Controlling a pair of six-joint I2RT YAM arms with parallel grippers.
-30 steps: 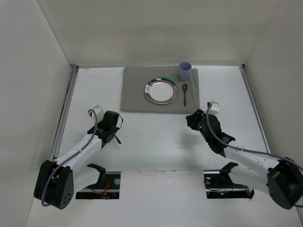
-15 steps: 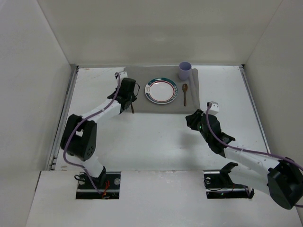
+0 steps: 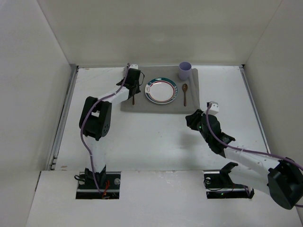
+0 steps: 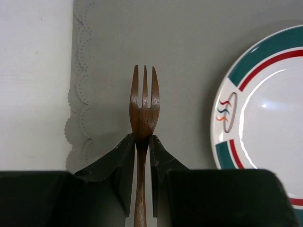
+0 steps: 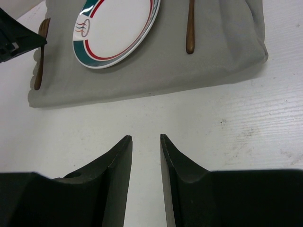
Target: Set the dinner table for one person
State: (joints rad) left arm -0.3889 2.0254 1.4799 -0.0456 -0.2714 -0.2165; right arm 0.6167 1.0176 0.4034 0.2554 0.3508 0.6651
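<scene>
Next, I let go of the brown wooden fork with my left gripper on the grey placemat (image 3: 136, 96) (image 4: 146, 161) beside the white plate, opposite the wooden spoon.
My left gripper (image 3: 134, 88) is shut on the neck of a brown wooden fork (image 4: 144, 104), tines pointing away, over the left part of the grey placemat (image 4: 189, 38). The fork sits just left of the white plate (image 4: 270, 118) with its green and red rim. I cannot tell whether the fork touches the mat. The plate (image 3: 161, 90) is in the middle of the placemat (image 3: 142, 105), with a wooden spoon (image 3: 184, 93) to its right and a lilac cup (image 3: 184, 71) behind the spoon. My right gripper (image 5: 144, 138) is open and empty over the white dinner table (image 3: 156, 142), near the mat's front right corner.
Metal rails (image 3: 64, 118) run along the table's side edges, and white walls close in the back and sides. The right wrist view shows the fork (image 5: 39, 61) and my left gripper (image 5: 19, 40) at the mat's left end, and the spoon (image 5: 190, 26) to the right of the plate (image 5: 116, 28).
My left arm has swung from the near left of the table out to the placemat, carrying the fork to the plate's left side. The right arm has not moved.
</scene>
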